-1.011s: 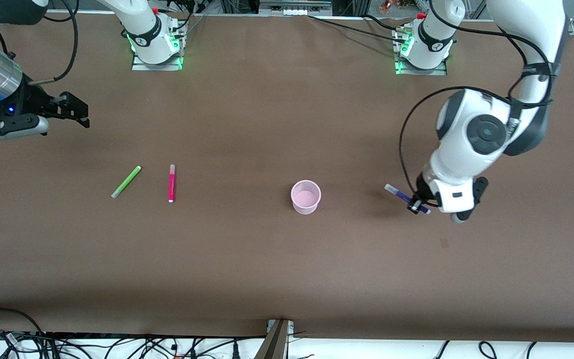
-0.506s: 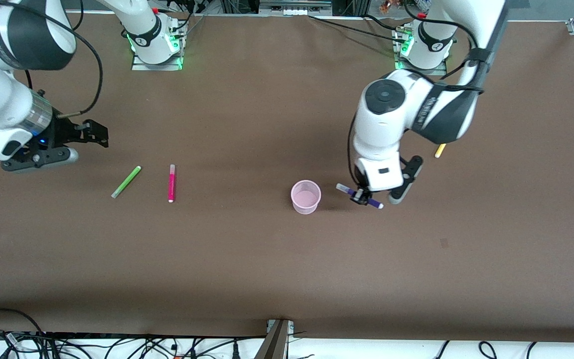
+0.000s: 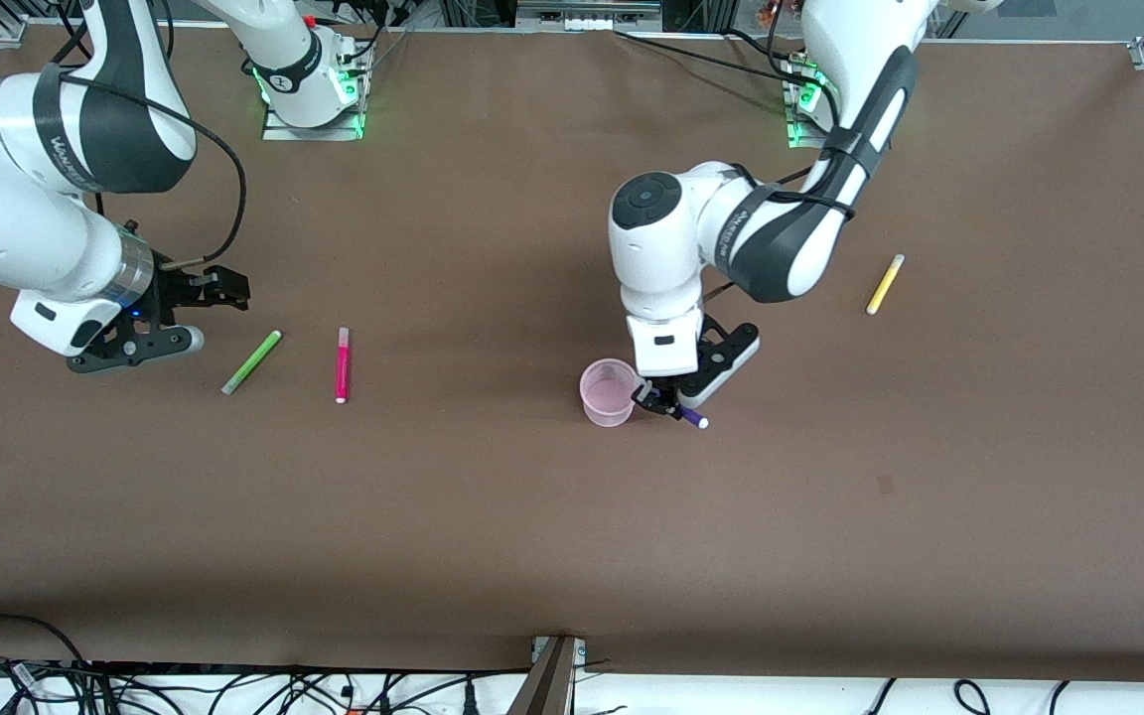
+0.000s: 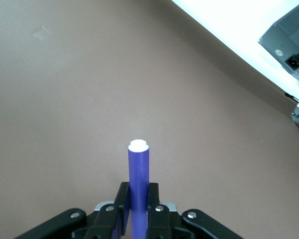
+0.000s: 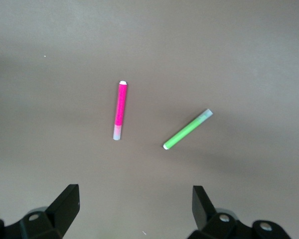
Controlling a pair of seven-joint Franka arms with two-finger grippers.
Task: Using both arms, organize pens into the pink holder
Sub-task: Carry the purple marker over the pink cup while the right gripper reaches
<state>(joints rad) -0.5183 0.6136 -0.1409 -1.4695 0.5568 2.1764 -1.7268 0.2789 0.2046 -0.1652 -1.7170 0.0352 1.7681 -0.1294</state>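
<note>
The robot's right gripper will go next to the magenta-pink pen's middle (image 3: 342,369) (image 5: 120,108) and close there, leaving the light green pen beside it for now.
My left gripper (image 3: 664,402) is shut on the dark purple pen (image 3: 693,418) and holds it right beside the pink holder (image 3: 609,392), at the rim on the left arm's side. In the left wrist view the purple pen (image 4: 138,174) stands between the closed fingers (image 4: 122,206). My right gripper (image 3: 224,288) is open and empty, over the table close to the light green pen (image 3: 251,362). The magenta-pink pen (image 3: 342,364) lies beside the green one, toward the holder. The right wrist view shows the green pen (image 5: 187,129) and the pink pen (image 5: 120,110) ahead of the open gripper (image 5: 134,201). The yellow pen (image 3: 885,284) lies toward the left arm's end.
The brown table (image 3: 493,516) is bare apart from these things. Both arm bases (image 3: 309,84) stand along its top edge. Cables (image 3: 234,685) lie below the table's near edge.
My left arm has carried the purple pen from the left arm's end over to the holder's rim, uncovering the yellow pen. My right gripper has moved toward the green pen.
</note>
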